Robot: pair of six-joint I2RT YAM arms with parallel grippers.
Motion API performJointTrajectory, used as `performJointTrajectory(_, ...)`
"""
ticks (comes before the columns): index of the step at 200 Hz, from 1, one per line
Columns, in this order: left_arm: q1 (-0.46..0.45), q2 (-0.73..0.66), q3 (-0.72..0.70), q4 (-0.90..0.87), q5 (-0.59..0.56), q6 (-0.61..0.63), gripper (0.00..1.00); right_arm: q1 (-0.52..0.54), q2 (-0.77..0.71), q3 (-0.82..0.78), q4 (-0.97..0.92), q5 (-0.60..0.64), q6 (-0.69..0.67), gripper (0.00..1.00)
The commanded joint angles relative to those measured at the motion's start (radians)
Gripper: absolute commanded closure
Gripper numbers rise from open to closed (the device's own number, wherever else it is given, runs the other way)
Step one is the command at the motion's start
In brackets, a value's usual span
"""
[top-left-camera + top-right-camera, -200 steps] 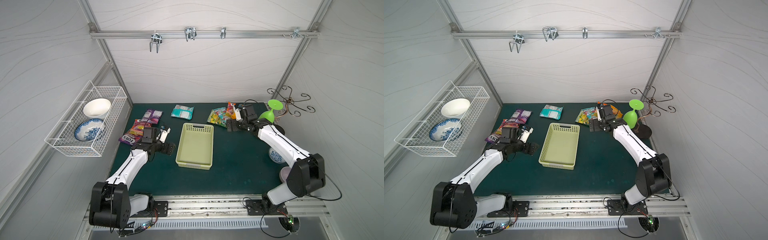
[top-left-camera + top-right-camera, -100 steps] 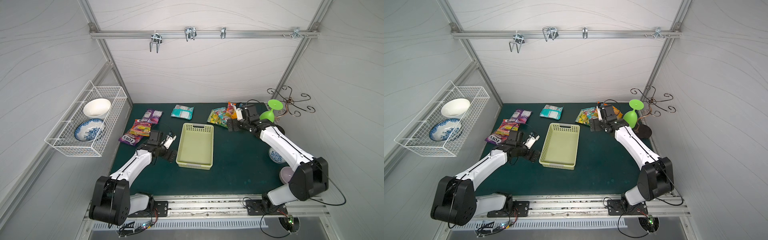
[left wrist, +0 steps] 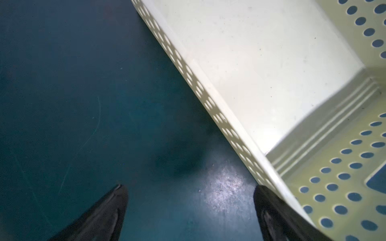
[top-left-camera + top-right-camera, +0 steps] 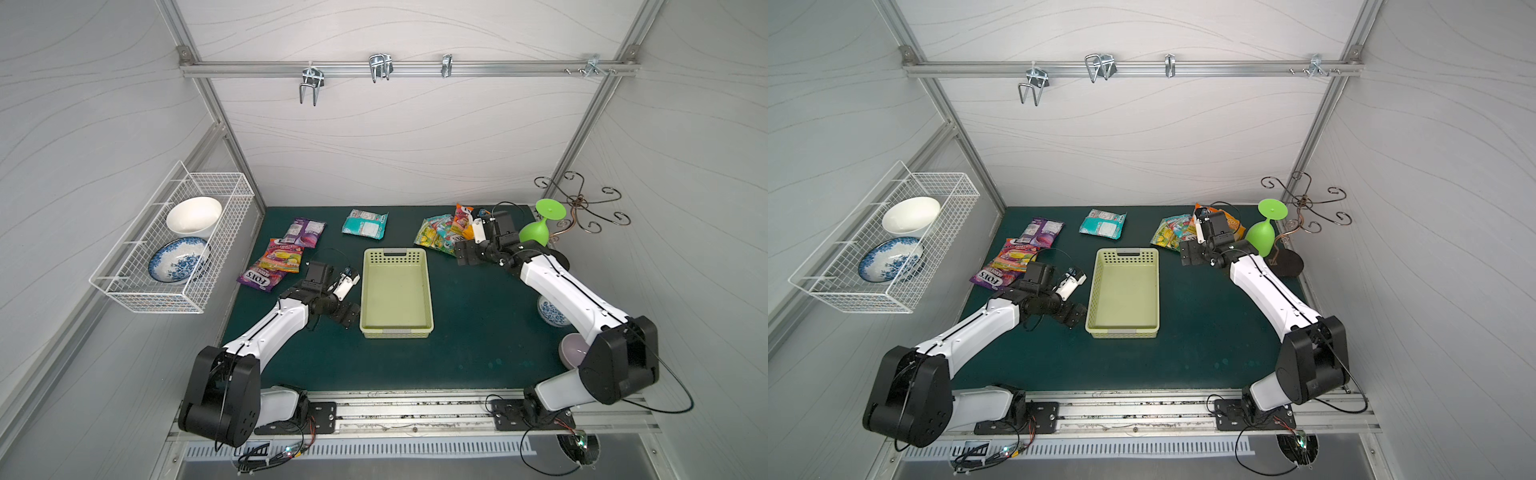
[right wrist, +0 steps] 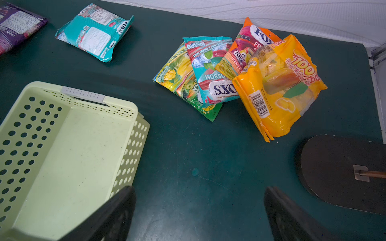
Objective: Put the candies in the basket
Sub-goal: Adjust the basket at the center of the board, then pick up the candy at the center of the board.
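Observation:
Next, my right gripper grabs the middle of the teal bag [image 4: 445, 229] [image 5: 207, 72] in the pile, between the green bag and the orange FOX'S bag.
The pale yellow-green basket [image 4: 395, 295] [image 4: 1124, 291] stands empty mid-table. Candies lie in three places: purple and pink bags [image 4: 282, 259] at the left, a teal bag [image 4: 365, 223] [image 5: 95, 33] at the back, and a pile [image 4: 438, 235] at the back right. In the right wrist view the pile shows a green bag [image 5: 177, 77], a teal bag [image 5: 211, 68], an orange FOX'S bag [image 5: 248, 48] and a yellow-orange bag [image 5: 279, 87]. My left gripper [image 4: 348, 311] [image 3: 191, 192] is open over bare mat against the basket's left wall [image 3: 208, 94]. My right gripper [image 4: 465, 253] [image 5: 199, 192] is open over the mat between basket and pile.
A white wire basket [image 4: 174, 249] with two bowls hangs on the left wall. A green goblet [image 4: 540, 226] and a metal hook stand [image 4: 577, 203] with a black base [image 5: 342, 173] sit behind the right arm. A blue-patterned bowl [image 4: 550, 309] and a pale bowl [image 4: 571, 349] lie at the right edge.
My left gripper has swung away from the left candy bags, nearer and to the right, up to the basket's left wall. The right arm has hardly moved. Both stayed open.

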Motion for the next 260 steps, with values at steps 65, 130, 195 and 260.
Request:
performJointTrajectory(65,0.055,-0.097,0.005,0.041,-0.029,-0.001,0.02,0.044,0.158,0.221,-0.090,0.084,-0.051,0.01)
performJointTrajectory(130,0.129,-0.150,0.019,0.053,-0.058,-0.059,0.02,0.108,0.421,0.477,-0.178,0.214,-0.103,0.03)
performJointTrajectory(195,0.139,-0.159,0.033,0.051,-0.049,-0.085,0.02,0.118,0.682,0.731,-0.252,0.325,-0.117,0.13)
performJointTrajectory(260,0.139,-0.143,0.055,0.044,-0.078,-0.096,0.02,0.113,0.878,0.892,-0.254,0.374,-0.167,0.24)
